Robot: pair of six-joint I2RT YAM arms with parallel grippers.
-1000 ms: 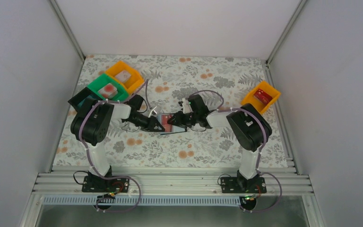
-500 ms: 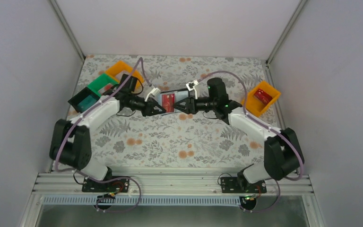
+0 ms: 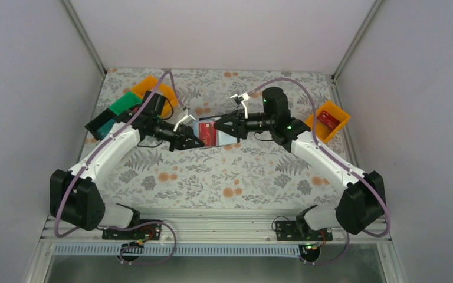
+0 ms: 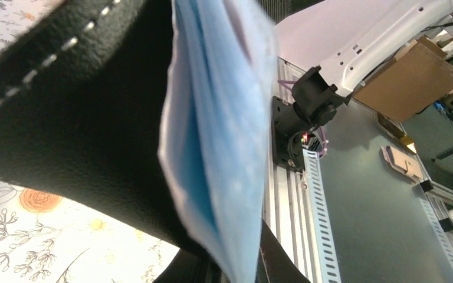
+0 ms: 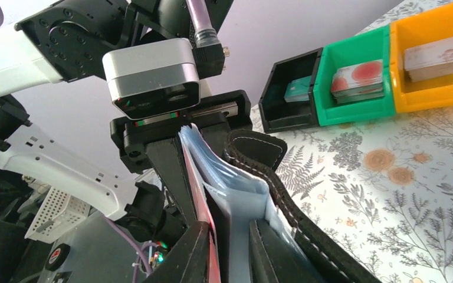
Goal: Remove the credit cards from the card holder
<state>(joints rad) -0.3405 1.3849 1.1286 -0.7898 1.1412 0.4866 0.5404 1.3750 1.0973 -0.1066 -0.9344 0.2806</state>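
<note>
The left gripper's fingers overlap the edge of the red credit card, so it should open and pinch the grey-blue leaf [image 3: 196, 129] beside that card before the right gripper pulls.
The card holder [image 3: 219, 133], a black bifold wallet with a grey-blue inside, hangs open above the middle of the table between both grippers. My left gripper [image 3: 192, 139] is shut on its left half. In the left wrist view, black leather [image 4: 65, 124] and a blue pocket leaf [image 4: 224, 147] fill the frame above the left gripper [image 4: 233, 270]. My right gripper [image 5: 230, 229] is closed on the red credit card [image 5: 203, 194] together with a grey-blue inner leaf [image 5: 242, 206]. The black cover [image 5: 289, 200] lies outside its right finger. The red credit card [image 3: 208, 134] also shows from above.
At the back left stand an orange bin [image 3: 153, 87], a green bin [image 3: 125, 104] and a black bin [image 3: 99, 125]. The black bin [image 5: 289, 88] holds a teal card [image 5: 298, 89]. A second orange bin [image 3: 329, 121] with a red item stands at the right.
Both arms have carried the wallet up above the table's middle. The right jaws have drawn closer together on the red card's side.
</note>
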